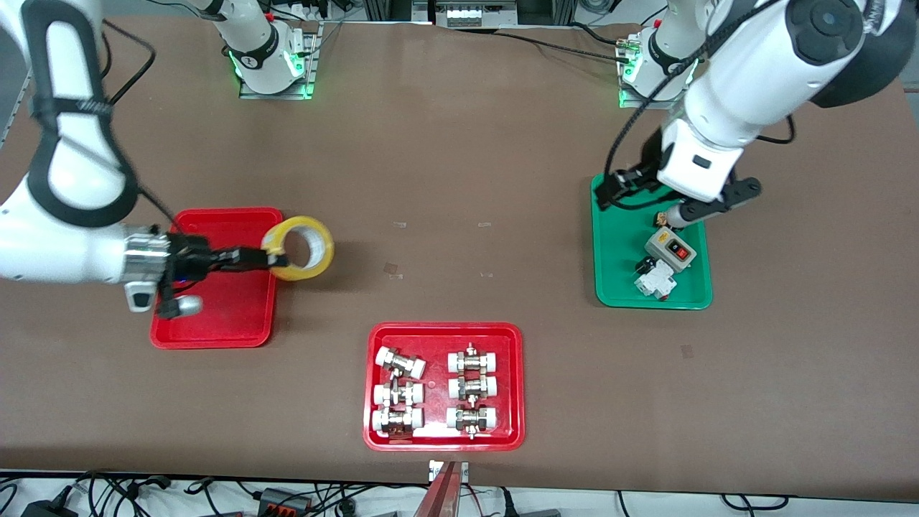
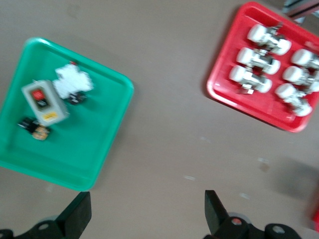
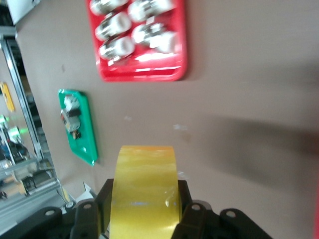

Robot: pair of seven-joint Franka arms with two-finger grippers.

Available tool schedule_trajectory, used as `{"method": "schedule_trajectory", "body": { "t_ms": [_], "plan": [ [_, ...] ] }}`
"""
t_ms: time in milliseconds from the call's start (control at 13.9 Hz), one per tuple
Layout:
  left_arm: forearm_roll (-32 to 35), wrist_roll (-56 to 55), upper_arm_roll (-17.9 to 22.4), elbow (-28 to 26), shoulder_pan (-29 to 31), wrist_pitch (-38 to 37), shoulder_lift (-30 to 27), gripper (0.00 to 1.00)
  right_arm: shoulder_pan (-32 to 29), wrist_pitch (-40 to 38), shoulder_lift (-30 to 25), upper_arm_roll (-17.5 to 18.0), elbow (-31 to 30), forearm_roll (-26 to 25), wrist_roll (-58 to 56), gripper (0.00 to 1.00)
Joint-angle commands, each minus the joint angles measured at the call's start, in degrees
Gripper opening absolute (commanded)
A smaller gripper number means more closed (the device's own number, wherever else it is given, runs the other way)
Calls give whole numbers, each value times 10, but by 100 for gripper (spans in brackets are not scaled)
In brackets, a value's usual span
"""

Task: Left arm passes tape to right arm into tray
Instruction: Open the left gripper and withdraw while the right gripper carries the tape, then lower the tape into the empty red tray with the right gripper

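Observation:
The robot's right gripper needs to let go of the yellow tape roll in the plain red tray (image 1: 195, 276), by the red tray's rim farthest from the green tray.
My right gripper (image 1: 271, 258) is shut on the yellow tape roll (image 1: 301, 248), one finger on each flat side. It holds the roll up on edge over the plain red tray's (image 1: 215, 316) rim, on the side toward the left arm's end. In the right wrist view the tape (image 3: 144, 189) fills the space between the fingers (image 3: 185, 199) of the right gripper (image 3: 144, 211). My left gripper (image 1: 671, 208) is open and empty over the green tray (image 1: 610, 287). Its fingers (image 2: 76, 215) stand wide apart in the left wrist view.
A wider red tray (image 1: 444, 330) with several metal pipe fittings lies near the front camera, mid-table; it also shows in the left wrist view (image 2: 224, 87) and the right wrist view (image 3: 144, 74). The green tray (image 2: 99, 129) holds a grey switch box (image 1: 671, 248) and small electrical parts.

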Motion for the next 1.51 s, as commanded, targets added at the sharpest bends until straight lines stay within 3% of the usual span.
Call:
{"method": "schedule_trajectory", "body": {
  "t_ms": [0,360,719,935,1151,1439],
  "plan": [
    [15,60,79,1,-39,-29,-23,100,-62,-30,32,12,7,-1,-65,38],
    [15,234,192,0,-45,-73,-53,100,-181,-64,92,12,10,6,-221,38],
    [31,403,299,0,-45,-102,-86,100,-227,-63,145,13,11,11,-325,38],
    [57,390,288,0,-45,-100,-90,100,-226,-63,157,14,16,55,-326,38],
    [57,377,246,-9,-38,-79,-102,100,-227,-61,170,13,20,57,-343,38],
    [57,386,249,0,-38,-100,-98,100,-233,-58,187,13,33,58,-343,38]
  ]
}}
